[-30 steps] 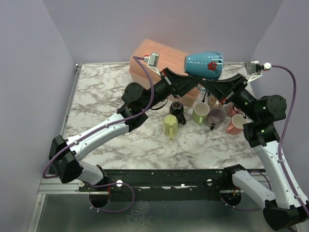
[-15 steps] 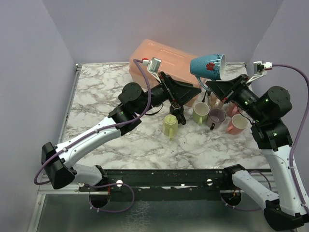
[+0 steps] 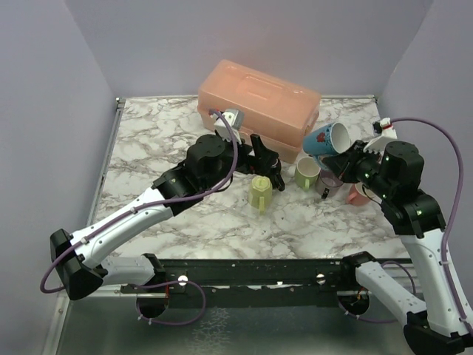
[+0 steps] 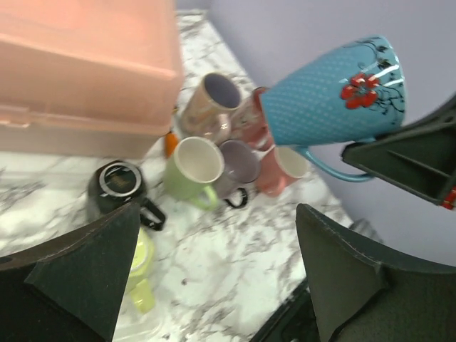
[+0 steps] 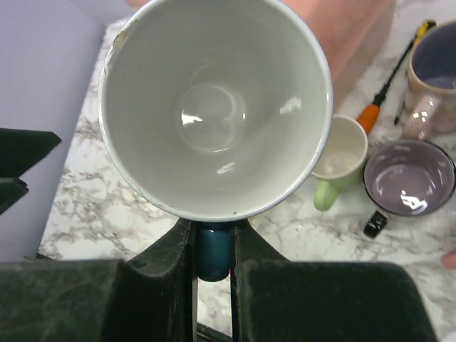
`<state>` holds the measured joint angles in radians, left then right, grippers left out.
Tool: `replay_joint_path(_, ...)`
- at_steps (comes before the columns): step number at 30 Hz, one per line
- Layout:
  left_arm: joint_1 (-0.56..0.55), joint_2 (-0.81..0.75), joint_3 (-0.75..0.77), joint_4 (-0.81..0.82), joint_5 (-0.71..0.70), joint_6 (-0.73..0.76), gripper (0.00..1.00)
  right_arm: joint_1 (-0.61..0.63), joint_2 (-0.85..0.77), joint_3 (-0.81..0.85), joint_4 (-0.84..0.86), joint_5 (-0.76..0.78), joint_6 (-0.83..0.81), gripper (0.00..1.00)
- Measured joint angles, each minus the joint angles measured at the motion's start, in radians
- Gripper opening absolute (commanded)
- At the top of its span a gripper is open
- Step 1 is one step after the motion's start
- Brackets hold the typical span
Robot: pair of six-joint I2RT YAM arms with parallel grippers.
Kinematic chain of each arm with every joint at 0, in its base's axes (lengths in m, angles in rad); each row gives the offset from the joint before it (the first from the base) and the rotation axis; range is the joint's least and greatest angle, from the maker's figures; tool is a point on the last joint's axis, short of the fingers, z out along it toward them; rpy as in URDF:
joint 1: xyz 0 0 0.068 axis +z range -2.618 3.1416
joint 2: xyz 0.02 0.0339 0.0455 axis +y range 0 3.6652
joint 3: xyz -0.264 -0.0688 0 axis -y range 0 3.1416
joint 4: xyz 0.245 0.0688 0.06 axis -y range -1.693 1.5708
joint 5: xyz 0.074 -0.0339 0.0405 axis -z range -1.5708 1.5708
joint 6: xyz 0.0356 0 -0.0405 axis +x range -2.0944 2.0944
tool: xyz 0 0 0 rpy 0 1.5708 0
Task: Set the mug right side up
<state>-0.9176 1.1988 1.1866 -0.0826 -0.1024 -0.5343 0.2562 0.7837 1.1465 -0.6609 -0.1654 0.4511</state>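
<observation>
My right gripper has the blue mug. It will put the mug down on the marble (image 3: 299, 200) (image 5: 299, 246) just in front of the green mug's handle.
The mug (image 3: 325, 139) is blue with red flowers and a white inside. It hangs in the air above the cluster of mugs, tilted, with its mouth up and to the right. My right gripper (image 3: 342, 158) is shut on its blue handle (image 5: 214, 251), and the mug's mouth (image 5: 214, 107) faces the right wrist camera. My left gripper (image 3: 267, 160) stands open and empty over the black and yellow-green mugs, to the left of the blue mug (image 4: 335, 89) and apart from it. In the left wrist view nothing lies between the left gripper's (image 4: 217, 235) fingers.
A salmon plastic box (image 3: 259, 100) stands at the back. Below the held mug are a black mug (image 3: 270, 166), a yellow-green mug (image 3: 260, 191), a green mug (image 3: 307, 171), a purple mug (image 3: 330, 180) and a pink mug (image 3: 360, 194). An orange-handled screwdriver (image 5: 388, 85) lies by the box.
My left gripper opened, let go of the blue mug and drew back down to the left. The right arm brought the mug lower and tipped its mouth upward.
</observation>
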Motion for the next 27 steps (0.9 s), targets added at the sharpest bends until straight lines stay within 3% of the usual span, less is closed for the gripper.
replay_joint_path(9,0.0,0.045,-0.041,-0.145,-0.153,0.003,0.9,0.09,0.068,-0.092,-0.105,0.096,0.005,0.0)
replay_joint_path(15,0.001,0.077,-0.085,-0.206,-0.185,-0.022,0.9,0.325,0.139,-0.122,-0.117,0.275,0.064,0.0)
replay_joint_path(21,0.001,0.079,-0.129,-0.232,-0.199,-0.033,0.9,0.6,0.275,-0.123,-0.182,0.492,0.222,0.0)
replay_joint_path(27,0.001,0.079,-0.189,-0.249,-0.197,-0.034,0.9,0.653,0.342,-0.13,-0.302,0.608,0.428,0.0)
